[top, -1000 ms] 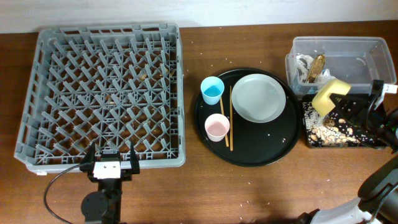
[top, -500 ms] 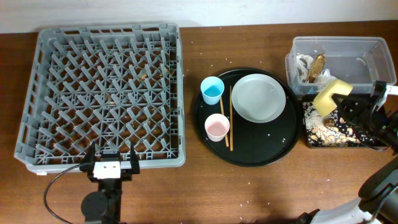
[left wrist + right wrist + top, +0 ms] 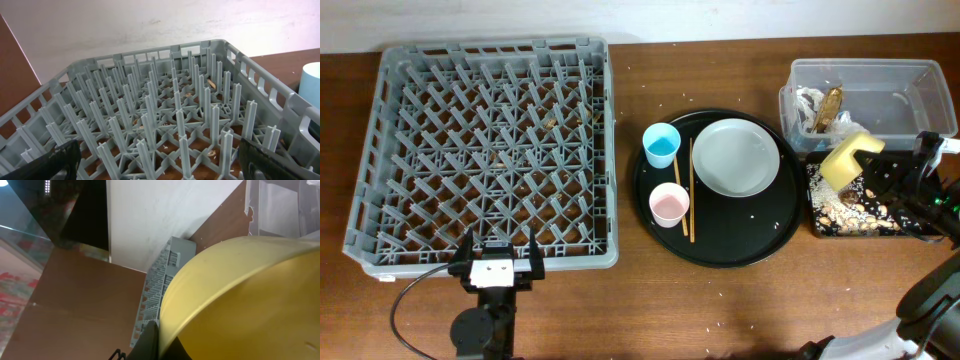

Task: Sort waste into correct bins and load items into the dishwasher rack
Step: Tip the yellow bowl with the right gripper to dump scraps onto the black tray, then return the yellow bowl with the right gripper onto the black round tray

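Observation:
I need to set the yellow bowl down with my right gripper on the round black tray (image 3: 740, 223) in front of the white plate.
My right gripper (image 3: 868, 168) is shut on the rim of the yellow bowl (image 3: 844, 158), tipped on its side over the shallow black tray (image 3: 817, 226), which holds rice and brown scraps (image 3: 850, 211). The bowl fills the lower right of the right wrist view (image 3: 240, 300). The clear tub (image 3: 910, 75) behind it holds a white napkin (image 3: 808, 100) and a brown-gold wrapper (image 3: 830, 106). The white plate (image 3: 736, 157), light-blue cup (image 3: 661, 144), pink-white cup (image 3: 669, 204) and chopsticks (image 3: 689, 188) lie on the round black tray (image 3: 720, 245). My left gripper (image 3: 499, 262) is open at the front edge of the grey rack (image 3: 485, 150), (image 3: 165, 110).
Loose rice grains are scattered on the brown table (image 3: 720, 300) and on the rack floor (image 3: 210, 85). The blue cup's edge shows at the right of the left wrist view (image 3: 311, 82). A cable (image 3: 405, 300) loops beside the left arm.
The right gripper with the yellow bowl has shifted slightly toward the front over the shallow black tray. The left arm has not moved.

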Controlling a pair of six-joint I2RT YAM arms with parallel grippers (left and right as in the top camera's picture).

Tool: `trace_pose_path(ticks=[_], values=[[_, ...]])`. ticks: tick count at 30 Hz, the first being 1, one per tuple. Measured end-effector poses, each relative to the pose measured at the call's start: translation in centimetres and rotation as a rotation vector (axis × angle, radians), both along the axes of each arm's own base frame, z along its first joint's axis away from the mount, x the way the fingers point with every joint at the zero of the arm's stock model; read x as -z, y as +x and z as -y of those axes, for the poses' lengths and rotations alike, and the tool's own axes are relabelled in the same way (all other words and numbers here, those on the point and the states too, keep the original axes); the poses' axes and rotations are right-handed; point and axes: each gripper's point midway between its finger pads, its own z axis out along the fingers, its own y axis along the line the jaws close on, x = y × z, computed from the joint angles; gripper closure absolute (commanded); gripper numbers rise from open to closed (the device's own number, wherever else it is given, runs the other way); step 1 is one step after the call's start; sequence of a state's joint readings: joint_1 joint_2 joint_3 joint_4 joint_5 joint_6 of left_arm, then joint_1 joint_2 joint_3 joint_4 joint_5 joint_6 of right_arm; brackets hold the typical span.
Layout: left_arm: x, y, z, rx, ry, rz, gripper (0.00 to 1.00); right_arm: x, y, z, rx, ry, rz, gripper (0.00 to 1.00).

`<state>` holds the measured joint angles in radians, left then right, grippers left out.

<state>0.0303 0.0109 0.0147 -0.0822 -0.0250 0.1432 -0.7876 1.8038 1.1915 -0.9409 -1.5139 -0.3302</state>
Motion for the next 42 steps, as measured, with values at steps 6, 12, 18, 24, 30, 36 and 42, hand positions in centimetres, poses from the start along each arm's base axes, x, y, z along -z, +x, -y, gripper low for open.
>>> trace_pose_path(ticks=[6, 12, 18, 24, 30, 36, 42], values=[[0.0, 0.0, 0.0, 0.0, 0.0, 0.0, 0.01, -0.1, 0.0, 0.0, 0.004, 0.054, -0.049, 0.96], [0.0, 0.0, 0.0, 0.0, 0.0, 0.0, 0.01, 0.5, 0.0, 0.1, 0.012, 0.078, -0.12, 0.96], [0.0, 0.0, 0.0, 0.0, 0.0, 0.0, 0.01, 3.2, -0.3, 0.4, 0.03, -0.015, -0.256, 0.96], [0.0, 0.0, 0.0, 0.0, 0.0, 0.0, 0.01, 1.0, -1.0, -1.5, 0.044, -0.316, -0.356, 0.96], [0.0, 0.0, 0.0, 0.0, 0.0, 0.0, 0.01, -3.0, -1.7, -10.8, -0.093, -0.709, -0.337, 0.96], [0.0, 0.0, 0.0, 0.0, 0.0, 0.0, 0.01, 2.6, -2.9, -18.4, -0.273, -0.98, -0.511, 0.96], [0.0, 0.0, 0.0, 0.0, 0.0, 0.0, 0.01, 11.2, -3.8, -21.6, -0.426, -1.117, -0.753, 0.96]])
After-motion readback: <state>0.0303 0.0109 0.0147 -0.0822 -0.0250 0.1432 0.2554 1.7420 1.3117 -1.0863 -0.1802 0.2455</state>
